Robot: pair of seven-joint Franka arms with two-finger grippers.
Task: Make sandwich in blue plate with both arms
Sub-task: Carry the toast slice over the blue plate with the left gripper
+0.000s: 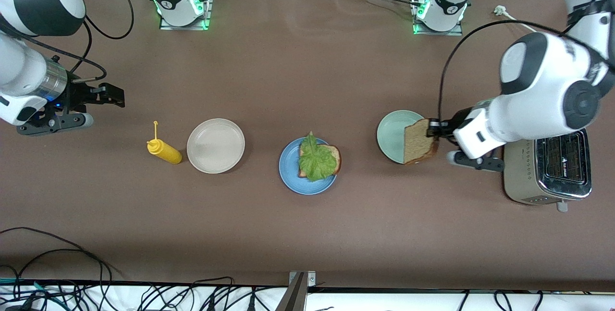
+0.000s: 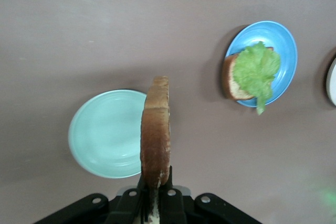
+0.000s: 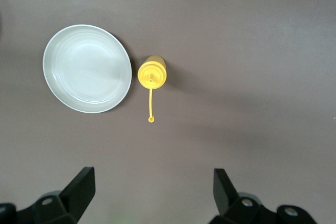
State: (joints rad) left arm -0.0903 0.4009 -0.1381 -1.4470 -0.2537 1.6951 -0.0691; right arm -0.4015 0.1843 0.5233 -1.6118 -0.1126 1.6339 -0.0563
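The second bread slice, now held on edge above the pale green plate's rim, will be let go by my left gripper on the green lettuce leaf [image 1: 315,157] [image 2: 253,73], over the bread on the blue plate.
The blue plate [image 1: 294,180] sits mid-table and holds one slice of brown bread [image 1: 335,156] with a ruffled green lettuce leaf [image 1: 317,159] on top; it also shows in the left wrist view [image 2: 286,45]. My left gripper [image 1: 435,130] is shut on a second bread slice [image 1: 420,142], held on edge above the rim of the pale green plate [image 1: 391,138]. In the left wrist view the slice [image 2: 156,129] stands clamped between the fingers [image 2: 176,195]. My right gripper [image 1: 113,95] is open and empty, waiting over bare table at the right arm's end.
A beige plate [image 1: 215,145] and a yellow squeeze bottle [image 1: 164,151] lie toward the right arm's end. A silver toaster [image 1: 547,169] stands at the left arm's end, close under the left arm. Cables run along the table edge nearest the front camera.
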